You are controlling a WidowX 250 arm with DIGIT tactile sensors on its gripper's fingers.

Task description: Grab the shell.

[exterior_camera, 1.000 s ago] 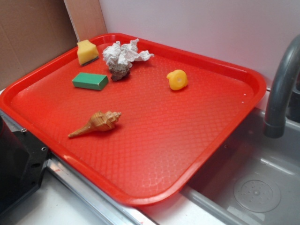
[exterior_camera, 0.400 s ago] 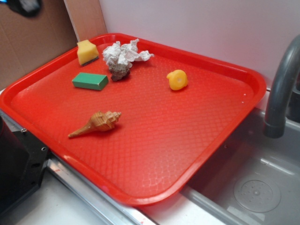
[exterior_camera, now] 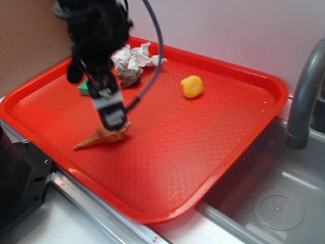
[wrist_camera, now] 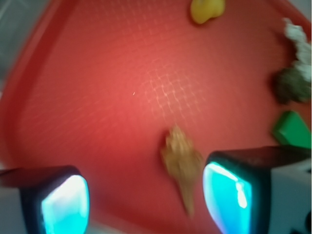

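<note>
My gripper is going to close on the widest part of the shell's knobby body (exterior_camera: 106, 134) (wrist_camera: 183, 162), between its thin tail and its pointed top.
The tan-orange spiral shell (exterior_camera: 96, 138) lies on the red tray (exterior_camera: 177, 152) near its front-left edge, thin tail pointing left. My gripper (exterior_camera: 114, 119) hangs right over the shell's knobby body and hides part of it. In the wrist view the shell (wrist_camera: 181, 163) lies between my open fingers, close to the right pad (wrist_camera: 226, 195) and far from the left pad (wrist_camera: 66, 204). The view is blurred; I cannot tell if the pad touches the shell. The gripper (wrist_camera: 146, 200) holds nothing.
A small round yellow-orange object (exterior_camera: 192, 86) sits mid-tray at the back. Crumpled white paper (exterior_camera: 134, 57) and a dark rock (exterior_camera: 129, 77) lie at the back left, and a green block (wrist_camera: 291, 129) beside them. A grey faucet (exterior_camera: 304, 96) and sink (exterior_camera: 274, 198) are to the right.
The arm has come into view from the upper left and dropped down over the shell. The shell and the other objects have not moved.
</note>
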